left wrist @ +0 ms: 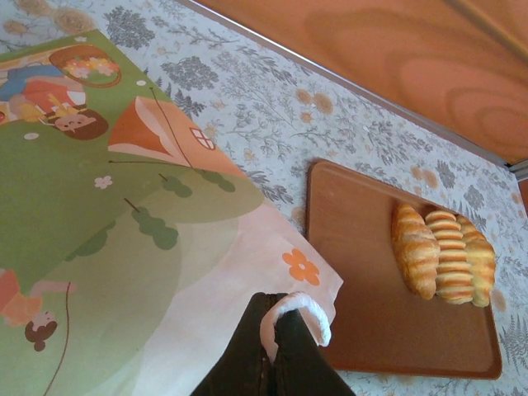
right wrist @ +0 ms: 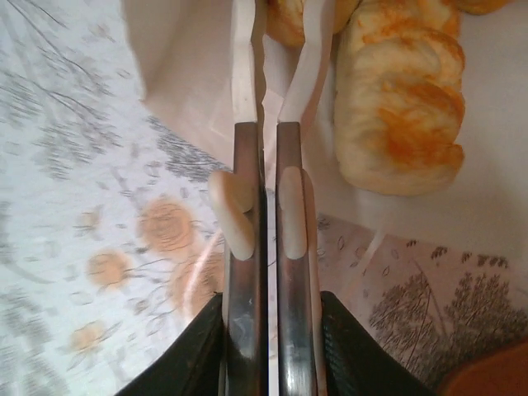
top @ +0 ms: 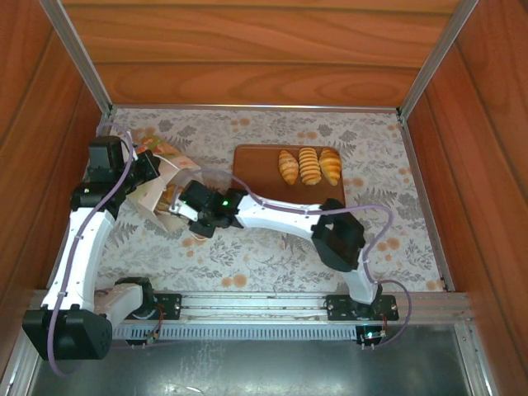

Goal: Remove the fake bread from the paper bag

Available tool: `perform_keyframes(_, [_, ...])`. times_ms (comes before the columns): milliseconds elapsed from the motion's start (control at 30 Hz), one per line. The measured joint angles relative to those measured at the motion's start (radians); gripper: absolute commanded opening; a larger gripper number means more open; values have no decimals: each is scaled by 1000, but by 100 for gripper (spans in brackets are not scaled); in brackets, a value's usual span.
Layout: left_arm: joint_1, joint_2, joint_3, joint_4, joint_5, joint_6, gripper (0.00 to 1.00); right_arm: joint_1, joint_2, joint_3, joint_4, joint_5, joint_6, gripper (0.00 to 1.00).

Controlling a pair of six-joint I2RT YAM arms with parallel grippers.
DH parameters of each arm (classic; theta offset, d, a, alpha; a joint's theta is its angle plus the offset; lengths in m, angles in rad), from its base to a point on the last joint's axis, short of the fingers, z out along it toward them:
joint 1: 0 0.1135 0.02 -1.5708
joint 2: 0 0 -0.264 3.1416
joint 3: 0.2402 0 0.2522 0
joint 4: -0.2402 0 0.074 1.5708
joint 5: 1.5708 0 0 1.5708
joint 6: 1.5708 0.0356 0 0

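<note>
Next, my right gripper releases the golden fake bread piece on the brown tray's near corner (top: 265, 192) beside the bag.
The paper bag (top: 165, 177) lies tipped at the left of the table, its green and orange print (left wrist: 124, 231) facing the left wrist camera. My left gripper (left wrist: 285, 318) is shut on the bag's white string handle (left wrist: 312, 307) at the rim. My right gripper (top: 175, 213) reaches into the bag's mouth. In the right wrist view its jaws (right wrist: 280, 33) stand almost together, pinching a golden piece of fake bread (right wrist: 285, 21) at the top edge. A ridged roll (right wrist: 400, 107) lies inside the bag just right of the fingers. Three more pastries (top: 308, 166) sit side by side on the brown tray.
The flat brown tray (top: 264, 181) lies right of the bag; its near half (left wrist: 363, 313) is bare. The floral cloth (top: 388, 223) covers the table. Wooden walls and metal rails (top: 429, 58) close in the back and sides.
</note>
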Motion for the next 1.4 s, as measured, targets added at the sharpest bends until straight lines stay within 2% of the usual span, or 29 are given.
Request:
perform_keyframes(167, [0,11,0,18,3,-15,0,-55,-138,-84,56,-180,119,19])
perform_keyframes(367, [0,20,0,62,32,-53,0,-151,-185,-158,96,-378,248,16])
perform_keyframes(500, [0,31,2,101,53,-81,0,-206,-221,-241,124,-487,332,17])
perform_keyframes(667, [-10,51,4,145,66,-108,0,-257,-366,-390,166,-595,436,17])
perform_keyframes(900, [-23,71,5,187,73,-133,0,-323,-644,-589,183,-674,513,17])
perform_keyframes(1100, [-27,79,5,215,72,-141,0,-439,-830,-721,45,-660,593,18])
perform_keyframes(1233, [-27,81,5,234,72,-148,0,-578,-877,-774,-26,-669,642,19])
perform_keyframes(1333, [-27,81,5,240,71,-152,0,-676,-845,-823,-24,-720,689,20])
perform_keyframes(1400, [-27,81,5,244,71,-153,0,-707,-802,-840,-8,-760,716,21])
